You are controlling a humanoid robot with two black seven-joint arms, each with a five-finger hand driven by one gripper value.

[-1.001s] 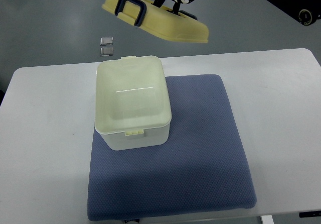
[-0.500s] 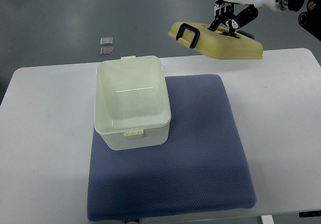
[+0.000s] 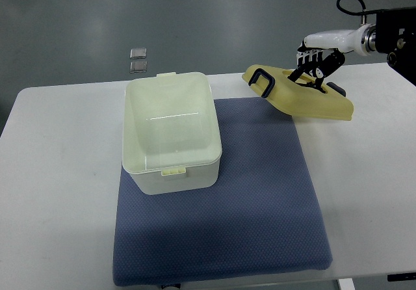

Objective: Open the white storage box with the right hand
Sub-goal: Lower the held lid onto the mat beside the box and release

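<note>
The pale yellow lid, still hanging over the mat's far corner, will be let go by my right gripper on the blue mat [image 3: 272,126], where I need to leave it close beside the white storage box.
The white storage box [image 3: 170,131] stands open and empty on the left part of the blue mat [image 3: 260,199]. Its pale yellow lid [image 3: 298,96], with dark blue clip handles, hangs tilted over the mat's far right corner. My right hand [image 3: 313,67] comes in from the right edge and is shut on the lid's top handle. The left arm does not show.
The mat lies on a white table [image 3: 58,186]. Two small grey squares [image 3: 138,59] lie on the floor beyond the table's far edge. Dark robot hardware [image 3: 396,33] sits at the top right.
The right hand has carried the lid from above the table's far edge to the right and downward, so it now hangs low over the mat's far right corner.
</note>
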